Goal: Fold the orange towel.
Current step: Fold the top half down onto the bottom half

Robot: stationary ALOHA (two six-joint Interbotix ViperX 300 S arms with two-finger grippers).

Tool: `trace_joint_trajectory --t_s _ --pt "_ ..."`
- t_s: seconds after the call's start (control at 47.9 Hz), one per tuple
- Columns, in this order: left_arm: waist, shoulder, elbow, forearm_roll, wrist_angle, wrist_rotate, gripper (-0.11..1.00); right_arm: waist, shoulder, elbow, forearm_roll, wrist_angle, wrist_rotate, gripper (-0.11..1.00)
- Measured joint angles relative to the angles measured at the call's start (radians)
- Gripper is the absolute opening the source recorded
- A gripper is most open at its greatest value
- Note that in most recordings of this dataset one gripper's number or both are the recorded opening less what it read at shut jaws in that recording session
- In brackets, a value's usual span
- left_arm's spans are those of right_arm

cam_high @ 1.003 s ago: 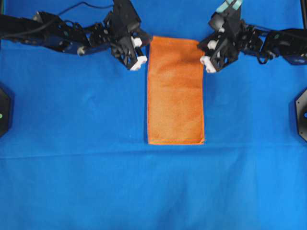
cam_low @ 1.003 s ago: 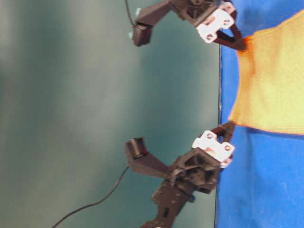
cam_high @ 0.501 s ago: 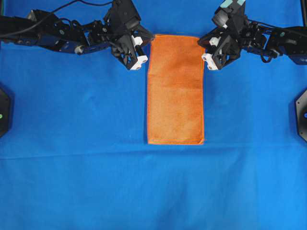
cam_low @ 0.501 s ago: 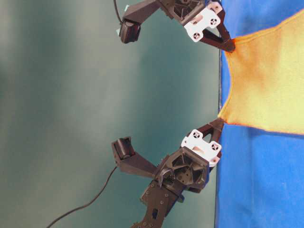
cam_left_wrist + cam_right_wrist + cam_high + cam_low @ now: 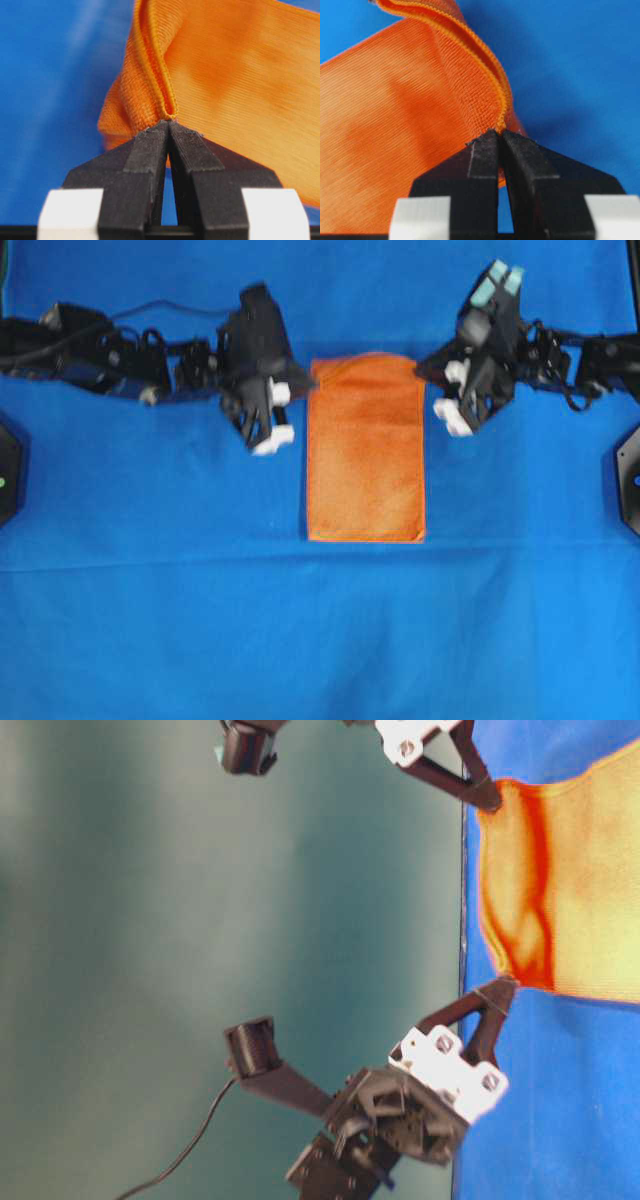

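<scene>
The orange towel's far corner is in my right gripper, held above the table. My right gripper should let it go just short of the towel's flat near edge (image 5: 422, 517).
The orange towel (image 5: 366, 450) lies as a long folded strip in the middle of the blue table cover, its near end flat and its far end lifted and curled over (image 5: 520, 900). My left gripper (image 5: 306, 374) is shut on the towel's far left corner; in the left wrist view the tips (image 5: 168, 125) pinch the doubled hem of the towel (image 5: 240, 75). My right gripper (image 5: 424, 370) is shut on the far right corner, its tips (image 5: 499, 134) clamped on the stitched edge of the towel (image 5: 395, 125). Both arms hold their corners above the table.
A blue cloth (image 5: 320, 640) covers the whole table. Black fixtures sit at the left edge (image 5: 8, 470) and the right edge (image 5: 630, 475). A cable (image 5: 170, 310) trails behind the left arm. A plain green wall (image 5: 150, 920) stands behind the table.
Both grippers have risen and moved toward the near side, carrying the towel's far corners. The far edge has left the table and now curls over the strip.
</scene>
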Motion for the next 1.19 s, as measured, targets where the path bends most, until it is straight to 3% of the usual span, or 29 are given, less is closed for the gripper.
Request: trace_joint_trajectory --t_s 0.564,1.191 --pt "-0.296 -0.055 0.000 0.000 0.107 -0.025 0.00 0.377 -0.040 0.028 0.129 0.094 0.000 0.04" --pt "-0.328 -0.037 -0.020 0.002 0.184 -0.026 0.00 0.426 0.029 -0.017 0.152 0.095 0.002 0.04"
